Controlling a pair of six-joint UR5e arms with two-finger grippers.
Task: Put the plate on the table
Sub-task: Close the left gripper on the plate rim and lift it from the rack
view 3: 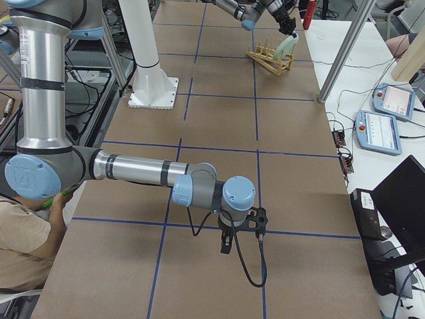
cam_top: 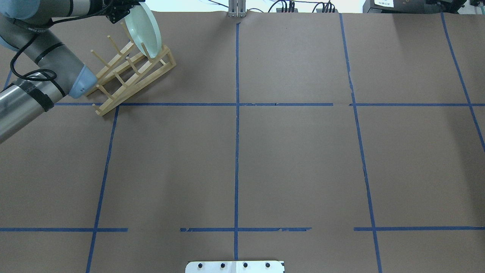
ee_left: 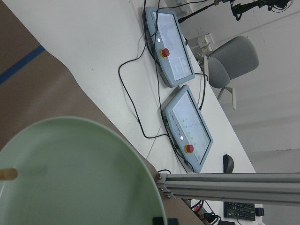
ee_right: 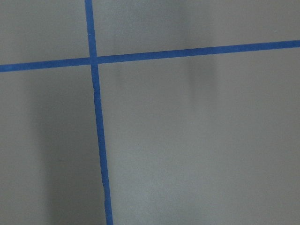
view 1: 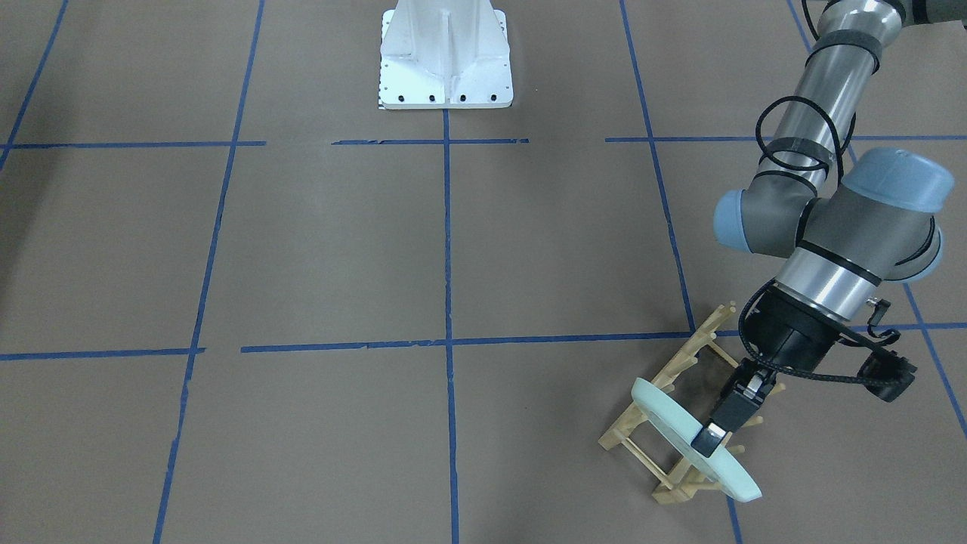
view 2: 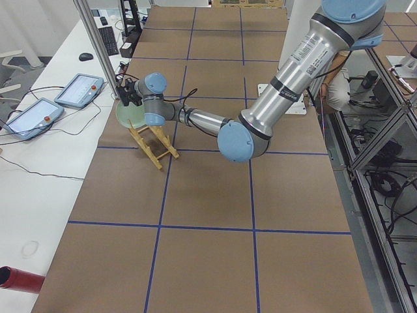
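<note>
My left gripper will set the plate down on the open brown table [view 1: 557, 236] between the rack and the white robot base.
The pale mint-green plate [view 1: 665, 415] stands on edge among the pegs at one end of the light wooden rack [view 1: 684, 363]. It is at the far left of the overhead view [cam_top: 144, 28]. My left gripper [view 1: 714, 432] is shut on the plate's upper rim, one finger on each face. The plate fills the lower left of the left wrist view [ee_left: 75, 173]. The rack rests on the brown table [view 1: 340, 249] with blue tape lines. My right gripper [view 3: 226, 244] hangs high over the table and shows only in the exterior right view, so I cannot tell its state.
The white robot base [view 1: 446, 60] stands at the table's robot side. Past the table edge behind the rack are an aluminium post [ee_left: 225, 187], two teach pendants [ee_left: 173, 51] and cables. The right wrist view shows only brown table [ee_right: 197, 140] with blue tape.
</note>
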